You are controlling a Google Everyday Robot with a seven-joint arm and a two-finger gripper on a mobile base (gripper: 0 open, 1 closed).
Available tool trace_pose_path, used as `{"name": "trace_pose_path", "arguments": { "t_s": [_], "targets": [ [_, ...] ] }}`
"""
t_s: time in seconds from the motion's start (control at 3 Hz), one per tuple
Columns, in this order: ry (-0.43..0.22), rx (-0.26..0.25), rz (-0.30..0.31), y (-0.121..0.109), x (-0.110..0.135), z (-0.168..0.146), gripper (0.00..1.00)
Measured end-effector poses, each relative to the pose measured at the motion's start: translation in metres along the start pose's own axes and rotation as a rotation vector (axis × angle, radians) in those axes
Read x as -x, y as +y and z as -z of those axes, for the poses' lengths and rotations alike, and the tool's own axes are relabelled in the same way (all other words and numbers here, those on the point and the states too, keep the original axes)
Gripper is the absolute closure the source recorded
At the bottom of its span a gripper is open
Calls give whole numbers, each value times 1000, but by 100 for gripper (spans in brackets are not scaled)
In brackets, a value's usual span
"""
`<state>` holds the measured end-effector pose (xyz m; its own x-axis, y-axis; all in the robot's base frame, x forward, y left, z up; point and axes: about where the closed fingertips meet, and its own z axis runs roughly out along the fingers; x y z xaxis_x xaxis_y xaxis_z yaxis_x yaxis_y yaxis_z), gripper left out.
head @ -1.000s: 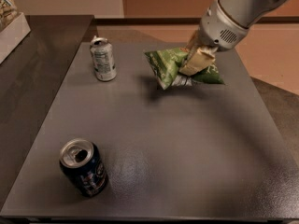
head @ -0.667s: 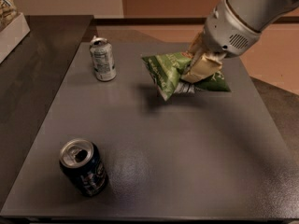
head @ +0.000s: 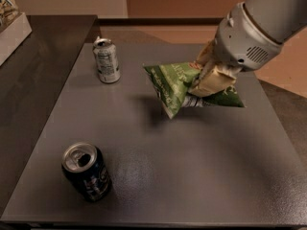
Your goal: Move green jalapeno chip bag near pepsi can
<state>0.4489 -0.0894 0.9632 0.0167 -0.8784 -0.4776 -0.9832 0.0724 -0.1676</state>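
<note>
Next, my gripper lets go of the green jalapeno chip bag on the grey table [head: 163, 151], beside the pepsi can.
The green jalapeno chip bag [head: 171, 85] hangs in the air above the middle of the grey table [head: 201, 166], casting a shadow below it. My gripper [head: 207, 83] comes in from the upper right and is shut on the bag's middle, its beige fingers [head: 213, 78] pinching it. The pepsi can [head: 86, 171], dark navy with a silver open top, stands upright near the front left corner, well away from the bag.
A silver-white can [head: 106, 60] with small print stands at the back left of the table. A darker counter [head: 33, 75] adjoins the left side, with a white box [head: 12, 28] on it. The floor lies beyond the table's right edge.
My gripper has lifted the chip bag and carried it forward, toward the table's middle. Both cans have stayed put.
</note>
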Motion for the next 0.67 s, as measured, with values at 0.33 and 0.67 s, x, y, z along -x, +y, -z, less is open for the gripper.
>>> {"name": "trace_pose_path", "arguments": {
  "t_s": [0.33,0.67],
  "targets": [
    [12,10,11,5,2,-6,100],
    [20,32,32,22,4,-18,100]
  ]
}}
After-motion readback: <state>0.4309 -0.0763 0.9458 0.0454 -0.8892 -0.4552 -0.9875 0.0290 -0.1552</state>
